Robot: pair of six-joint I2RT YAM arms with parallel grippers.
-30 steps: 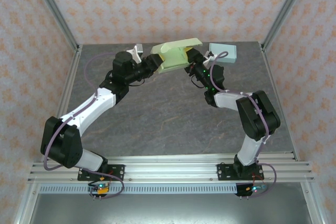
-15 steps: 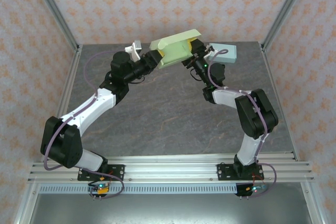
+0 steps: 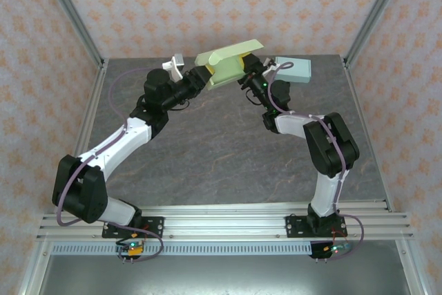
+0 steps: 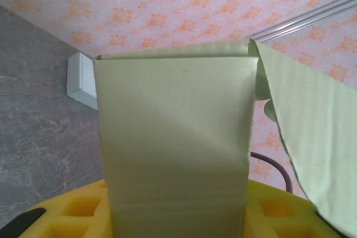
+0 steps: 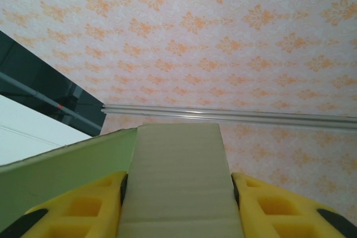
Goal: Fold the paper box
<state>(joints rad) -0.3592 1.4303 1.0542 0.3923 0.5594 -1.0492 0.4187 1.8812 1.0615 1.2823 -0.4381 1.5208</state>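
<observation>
Next, I let go of the pale green paper box with my left gripper on the grey table's back half (image 3: 228, 109), between both arms. The box now hangs tilted above the table's back.
The pale green paper box (image 3: 228, 62) hangs tilted above the back of the table, held between both arms. My left gripper (image 3: 201, 78) is shut on its left end. In the left wrist view a folded panel of the box (image 4: 173, 149) rises from between the yellow fingers (image 4: 61, 215), and a loose flap (image 4: 312, 137) hangs at the right. My right gripper (image 3: 248, 74) grips the right end. Its wrist view shows a box panel (image 5: 177, 176) pressed between both yellow fingers (image 5: 78, 210). The jaws' inner faces are hidden by the paper.
A light blue box (image 3: 294, 68) lies at the back right corner of the grey table (image 3: 207, 150). The light blue box is also seen beside the held box (image 4: 81, 79) in the left wrist view. Metal frame posts (image 3: 72, 15) flank the table.
The box has shifted slightly left and tilted more, its right end higher. The right gripper opened wider, then closed on the box's right end, and its arm reached further in.
</observation>
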